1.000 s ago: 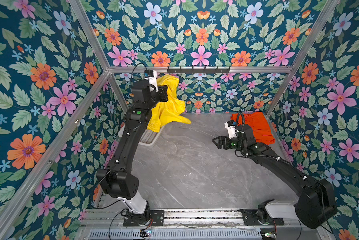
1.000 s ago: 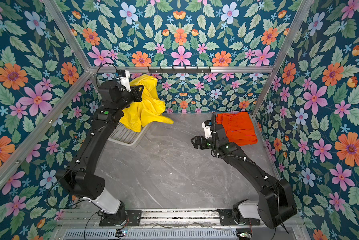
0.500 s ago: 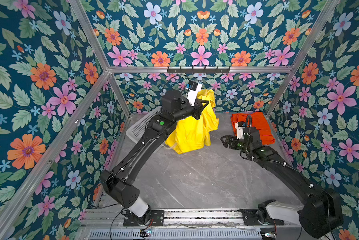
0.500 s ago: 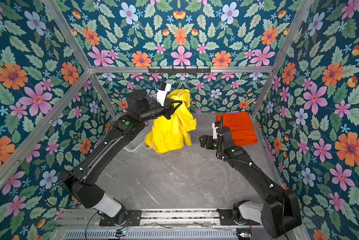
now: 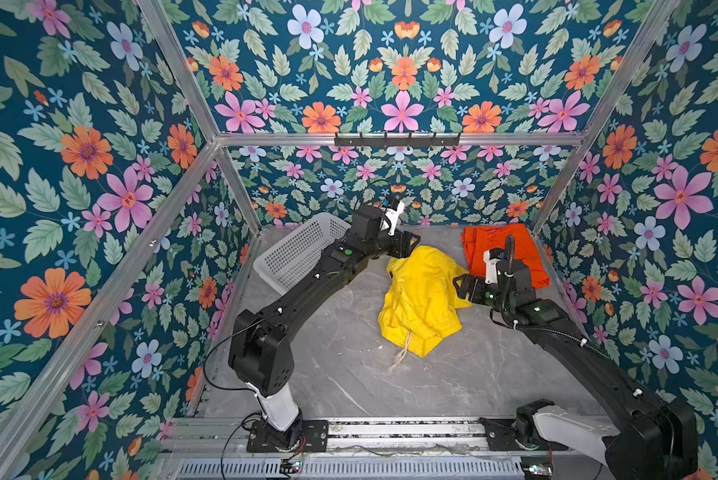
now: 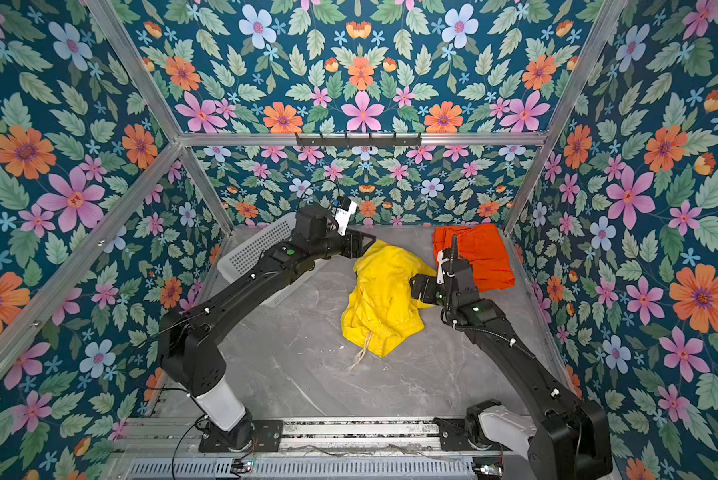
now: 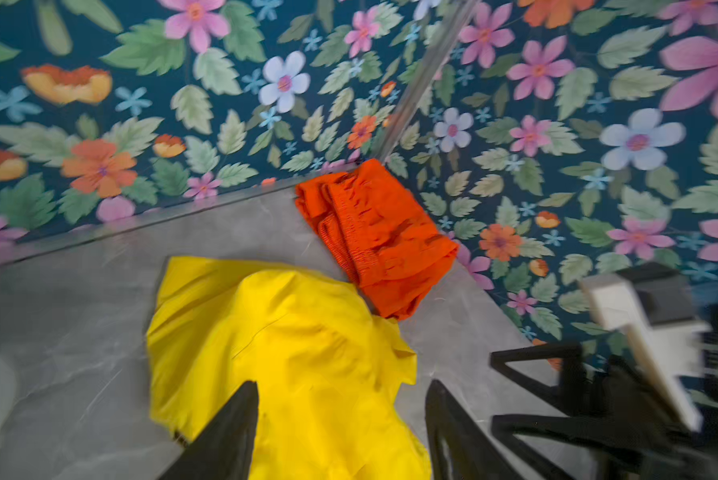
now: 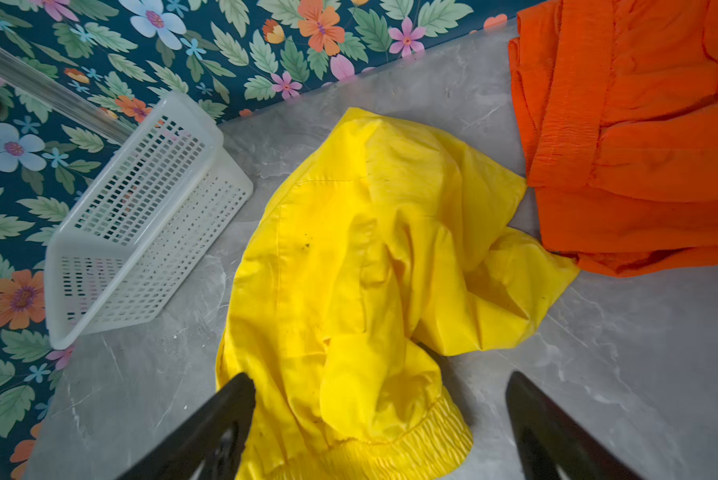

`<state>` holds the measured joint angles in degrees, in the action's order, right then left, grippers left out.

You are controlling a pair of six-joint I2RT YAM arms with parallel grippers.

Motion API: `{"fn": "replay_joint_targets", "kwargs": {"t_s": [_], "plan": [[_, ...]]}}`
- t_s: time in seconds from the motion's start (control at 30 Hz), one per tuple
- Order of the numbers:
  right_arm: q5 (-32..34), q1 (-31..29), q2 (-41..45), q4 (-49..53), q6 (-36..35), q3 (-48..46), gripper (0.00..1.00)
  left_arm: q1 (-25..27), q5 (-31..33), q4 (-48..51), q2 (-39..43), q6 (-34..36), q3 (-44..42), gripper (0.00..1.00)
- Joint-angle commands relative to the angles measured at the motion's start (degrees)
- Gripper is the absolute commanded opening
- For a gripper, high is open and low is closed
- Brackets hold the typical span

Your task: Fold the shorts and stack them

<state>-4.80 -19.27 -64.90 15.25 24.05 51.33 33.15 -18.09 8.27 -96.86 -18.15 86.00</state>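
My right gripper is to close on the raised middle fold (image 5: 424, 299) (image 8: 360, 376) of the yellow shorts, just behind the shorts' waistband.
The yellow shorts (image 5: 421, 299) (image 6: 384, 297) lie in a crumpled heap mid-table, waistband and pale drawstring (image 5: 403, 353) toward the front. The orange shorts (image 5: 502, 253) (image 6: 477, 255) lie folded flat in the back right corner. My left gripper (image 5: 411, 245) (image 7: 340, 415) hovers open over the heap's far end, holding nothing. My right gripper (image 5: 459, 286) (image 8: 380, 399) stands open at the heap's right side, just above the yellow fabric (image 8: 370, 270). In the left wrist view a yellow corner touches the orange shorts (image 7: 374, 237).
A white perforated basket (image 5: 299, 253) (image 8: 141, 216) stands upright against the back left wall. A black hook rail (image 5: 397, 139) runs along the back frame. Floral walls close in three sides; bare grey table (image 5: 349, 374) lies in front of the heap.
My left arm swung the hanging yellow shorts from over the basket to mid-table, lowered them and opened; they now lie loose. My right gripper shifted slightly to the right, still open.
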Motion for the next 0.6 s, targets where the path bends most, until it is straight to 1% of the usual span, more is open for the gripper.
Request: {"fn": "replay_joint_targets", "kwargs": {"t_s": [0.0, 0.1, 0.23, 0.3, 0.4, 0.47, 0.53, 0.57], "plan": [[-1.5, -2.5, -1.4, 2.0, -4.1, 2.2, 0.94, -1.4, 3.6, -0.6, 2.5, -2.9, -5.7, 0.66], [-5.3, -5.5, -5.7, 5.6, -6.7, 5.9, 0.93, -3.3, 3.0, -0.5, 4.0, -5.7, -12.1, 0.65], [-6.8, -9.9, -12.0, 11.5, -7.2, 9.7, 0.94, -5.6, 2.3, -3.4, 5.9, -9.5, -20.8, 0.65], [-8.9, -11.7, -15.3, 13.0, -7.2, 10.7, 0.94, -6.6, 2.9, -4.1, 5.9, -9.6, -23.0, 0.64], [-10.1, -13.8, -19.8, 13.7, -6.6, 11.5, 0.95, -7.9, 5.8, -3.0, 4.8, -7.5, -22.0, 0.64], [-10.5, -14.1, -22.6, 14.9, -6.4, 12.5, 0.95, -8.5, 6.9, -0.2, 3.7, -5.5, -18.6, 0.66], [-9.7, -14.2, -25.0, 16.4, -6.4, 13.5, 0.95, -8.7, 9.7, 3.2, 3.1, -2.1, -15.4, 0.69], [-9.3, -14.2, -25.9, 16.6, -6.6, 13.6, 0.95, -8.7, 12.2, 5.4, 3.0, -0.5, -13.9, 0.7]]}}
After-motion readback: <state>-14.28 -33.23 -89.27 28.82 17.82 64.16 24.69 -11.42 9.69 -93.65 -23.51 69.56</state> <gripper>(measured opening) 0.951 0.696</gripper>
